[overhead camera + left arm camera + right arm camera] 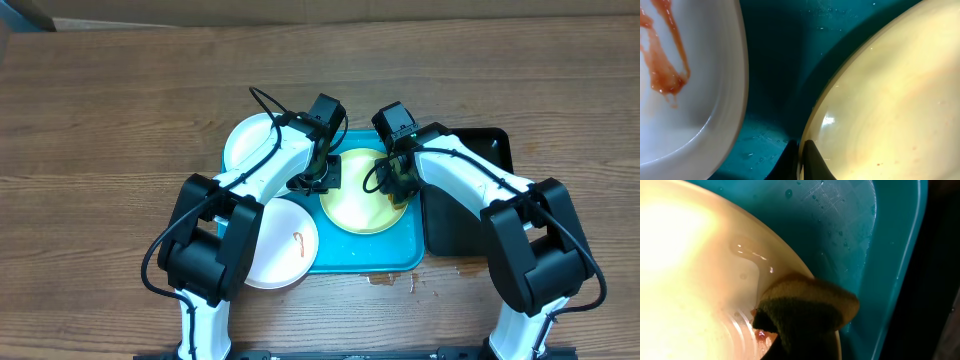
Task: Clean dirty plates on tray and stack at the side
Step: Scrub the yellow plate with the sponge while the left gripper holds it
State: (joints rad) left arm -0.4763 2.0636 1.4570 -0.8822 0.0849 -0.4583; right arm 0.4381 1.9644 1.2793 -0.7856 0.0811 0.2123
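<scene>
I need to release the brown-yellow sponge in the middle of the black tray (466,194) beside the turquoise tray with my right gripper.
A pale yellow-green plate (362,200) lies on the turquoise tray (370,255). My left gripper (318,180) is shut on its left rim; in the left wrist view the dark fingers (812,162) pinch the plate's edge (880,100). My right gripper (396,182) is shut on a brown-yellow sponge (810,305), which presses on the plate (685,280) near its right rim. A white plate with a red smear (288,245) overlaps the tray's front left corner and shows again in the left wrist view (690,80). Another white plate (248,142) lies at the tray's back left.
A black tray (470,200) lies just right of the turquoise tray (890,255). A small wet brownish spill (390,280) marks the wooden table in front of the tray. Water drops dot the tray floor (775,60).
</scene>
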